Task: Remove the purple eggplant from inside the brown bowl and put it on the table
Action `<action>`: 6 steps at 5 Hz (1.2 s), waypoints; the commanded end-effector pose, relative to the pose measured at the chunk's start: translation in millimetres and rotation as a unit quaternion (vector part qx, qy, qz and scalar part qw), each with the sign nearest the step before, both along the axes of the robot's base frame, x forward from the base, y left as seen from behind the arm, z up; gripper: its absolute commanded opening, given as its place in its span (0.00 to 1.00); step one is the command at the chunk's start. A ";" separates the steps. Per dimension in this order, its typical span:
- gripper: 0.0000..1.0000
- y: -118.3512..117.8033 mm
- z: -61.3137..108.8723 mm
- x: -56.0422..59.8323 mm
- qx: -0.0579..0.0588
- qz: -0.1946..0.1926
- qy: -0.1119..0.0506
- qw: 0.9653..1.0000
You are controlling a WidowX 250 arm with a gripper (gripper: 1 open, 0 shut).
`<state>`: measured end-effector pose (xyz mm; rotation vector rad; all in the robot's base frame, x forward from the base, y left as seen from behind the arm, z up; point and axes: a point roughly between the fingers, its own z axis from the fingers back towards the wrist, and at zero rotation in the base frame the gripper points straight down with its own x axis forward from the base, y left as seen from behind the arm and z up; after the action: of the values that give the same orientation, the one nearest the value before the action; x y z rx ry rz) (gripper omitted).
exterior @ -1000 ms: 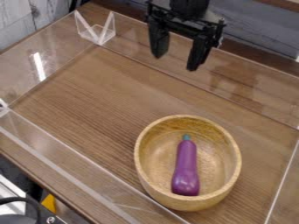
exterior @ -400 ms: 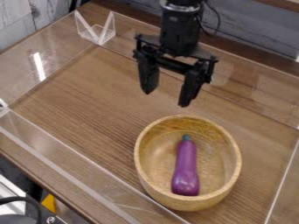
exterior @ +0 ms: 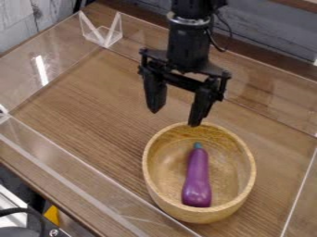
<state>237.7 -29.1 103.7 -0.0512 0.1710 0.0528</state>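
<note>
My gripper should reach down into the brown bowl next and close on the purple eggplant's narrow part [exterior: 198, 168], between its green stem and its bulbous end.
The purple eggplant [exterior: 197, 176] lies lengthwise inside the brown bowl [exterior: 162, 174], its small green stem tip toward the back and its bulbous end toward the front. The bowl sits on the wood-grain table [exterior: 87, 111] at the front right. My gripper [exterior: 177, 103] hangs from the black arm, pointing down, just behind and above the bowl's back rim. Its two black fingers [exterior: 154, 94] stand wide apart with nothing between them. It touches neither bowl nor eggplant.
Clear acrylic walls [exterior: 50, 157] border the table on all sides. A clear triangular acrylic piece [exterior: 102, 30] stands at the back left. Bare tabletop stretches to the left of the bowl.
The gripper has come from the back of the table toward the bowl and sunk lower, staying open. Bowl and eggplant have not moved.
</note>
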 end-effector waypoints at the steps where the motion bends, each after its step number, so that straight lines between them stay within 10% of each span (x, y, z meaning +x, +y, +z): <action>1: 1.00 -10.1 11.3 -6.7 -0.007 0.000 -0.033 0.999; 6: 1.00 -34.9 -16.4 -22.1 -0.017 0.054 -0.084 0.995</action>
<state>211.6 -61.6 77.1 -0.0862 0.0443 0.1609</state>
